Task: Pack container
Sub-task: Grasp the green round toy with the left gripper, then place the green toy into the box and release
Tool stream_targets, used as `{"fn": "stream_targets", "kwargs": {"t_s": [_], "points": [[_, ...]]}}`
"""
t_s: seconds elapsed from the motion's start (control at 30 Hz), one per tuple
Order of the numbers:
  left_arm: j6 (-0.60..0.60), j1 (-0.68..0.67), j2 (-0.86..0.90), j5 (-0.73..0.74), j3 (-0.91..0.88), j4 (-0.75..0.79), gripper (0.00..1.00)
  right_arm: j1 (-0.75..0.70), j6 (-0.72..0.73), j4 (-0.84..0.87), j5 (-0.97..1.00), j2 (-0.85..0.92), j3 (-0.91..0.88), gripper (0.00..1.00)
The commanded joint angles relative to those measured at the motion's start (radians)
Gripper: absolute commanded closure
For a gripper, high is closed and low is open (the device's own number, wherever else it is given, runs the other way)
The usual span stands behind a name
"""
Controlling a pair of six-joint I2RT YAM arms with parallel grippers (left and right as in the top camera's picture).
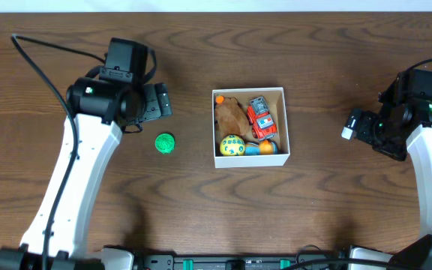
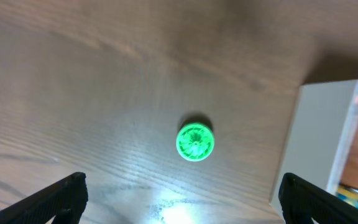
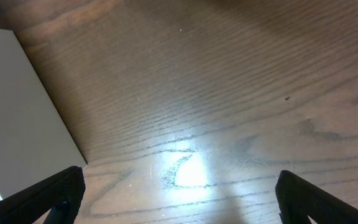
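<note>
Next, my left gripper moves down next to the green ball beside the white box and closes on the ball's sides [image 1: 165, 143] [image 2: 195, 142].
The container [image 1: 250, 91] is a small square white box at the table's middle. It holds a brown plush toy [image 1: 231, 114], a red toy car [image 1: 260, 117], a yellow-green ball [image 1: 232, 145] and an orange toy [image 1: 265, 147]. A green round toy [image 1: 164, 142] lies on the table left of the box; it also shows in the left wrist view [image 2: 195, 142]. My left gripper [image 1: 156, 101] is open and empty above the green round toy, its fingers [image 2: 182, 199] wide apart. My right gripper [image 1: 353, 124] is open and empty right of the box, its fingers [image 3: 179, 196] over bare wood.
The box's white outer wall shows at the right of the left wrist view [image 2: 316, 143] and at the left of the right wrist view [image 3: 17, 106]. A black rail [image 1: 231, 262] runs along the table's front edge.
</note>
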Motion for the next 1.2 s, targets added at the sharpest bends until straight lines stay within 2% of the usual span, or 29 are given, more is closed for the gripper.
{"fn": "stream_targets", "kwargs": {"t_s": [0.0,0.2,0.43,0.7,1.0,1.17], "points": [[-0.016,0.014,0.096,0.06,-0.092,0.037,0.02,-0.011,-0.014,-0.001,-0.004,0.001,-0.002,0.01],[0.03,0.014,0.269,0.146,-0.139,0.13,0.02,-0.011,-0.014,-0.002,-0.004,0.001,-0.002,0.01],[0.037,0.014,0.421,0.153,-0.139,0.156,0.02,-0.011,-0.014,-0.005,-0.004,0.001,-0.002,0.01],[0.036,0.014,0.498,0.156,-0.139,0.18,0.02,-0.01,-0.019,-0.003,-0.004,0.001,-0.002,0.01],[0.037,0.014,0.507,0.156,-0.141,0.18,0.0,-0.01,-0.019,-0.002,-0.004,0.001,-0.002,0.01],[0.036,0.014,0.507,0.156,-0.141,0.176,0.21,-0.01,-0.02,-0.005,-0.003,0.001,-0.002,0.01]]}}
